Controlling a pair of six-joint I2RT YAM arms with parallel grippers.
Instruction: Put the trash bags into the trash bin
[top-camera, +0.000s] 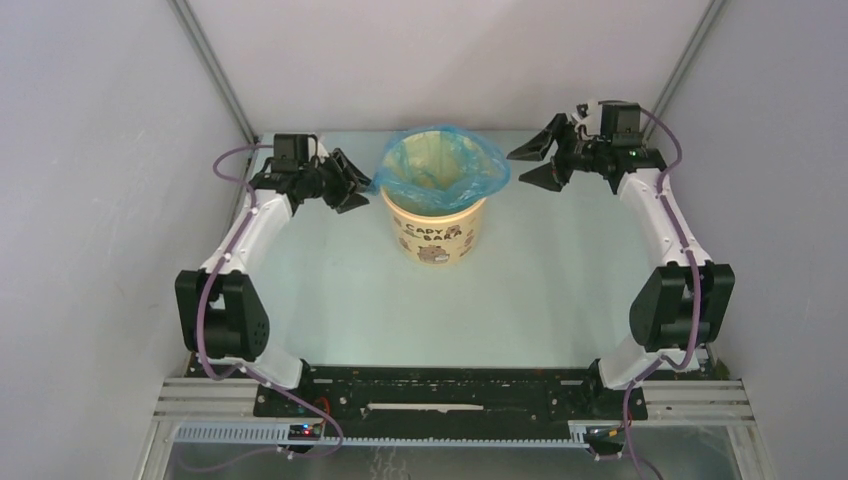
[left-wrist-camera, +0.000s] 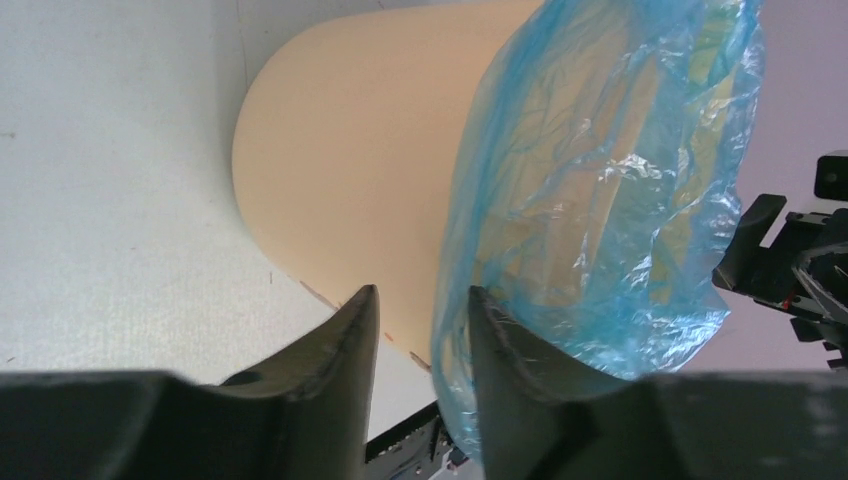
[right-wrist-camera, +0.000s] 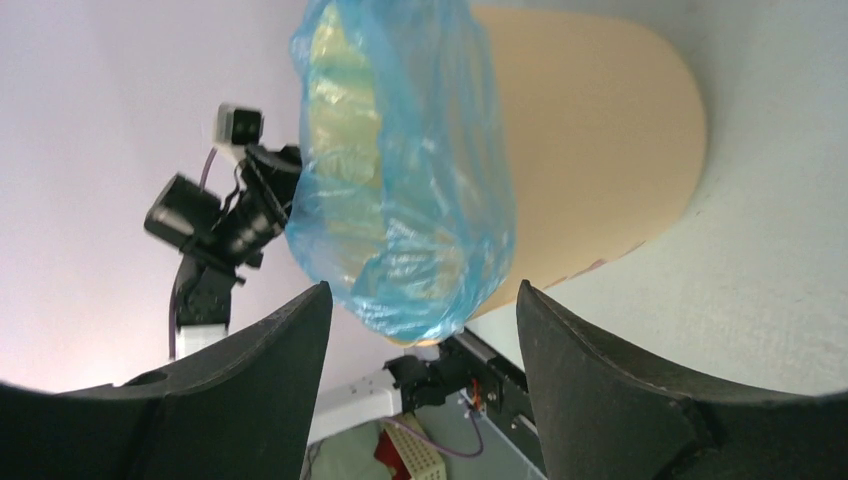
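Note:
The front edge of the trash bag stops short of the bin's front rim, so next my left gripper pinches the bag's near corner (top-camera: 379, 188) and pulls it over the rim of the bin.
The pale-yellow trash bin (top-camera: 436, 232) with brown lettering stands upright at the table's middle back. The light-blue trash bag (top-camera: 445, 165) sits in its mouth, with the film spread open and folded over the rim. My left gripper (top-camera: 352, 182) is at the bag's left edge. In the left wrist view the left gripper (left-wrist-camera: 420, 300) is slightly open, and the bag's edge (left-wrist-camera: 600, 180) hangs in the gap against the right finger, beside the bin wall (left-wrist-camera: 350, 150). My right gripper (top-camera: 535, 162) is wide open, apart from the bag, on the bag's right. The right wrist view shows the bag (right-wrist-camera: 400, 170) and the bin (right-wrist-camera: 600, 150) beyond the right gripper (right-wrist-camera: 420, 300).
Grey enclosure walls and slanted metal posts (top-camera: 215, 70) close in the table at the back and sides. The black base rail (top-camera: 430, 400) runs along the near edge. Each arm shows in the other's wrist view: the right arm (left-wrist-camera: 790, 260) and the left arm (right-wrist-camera: 220, 220).

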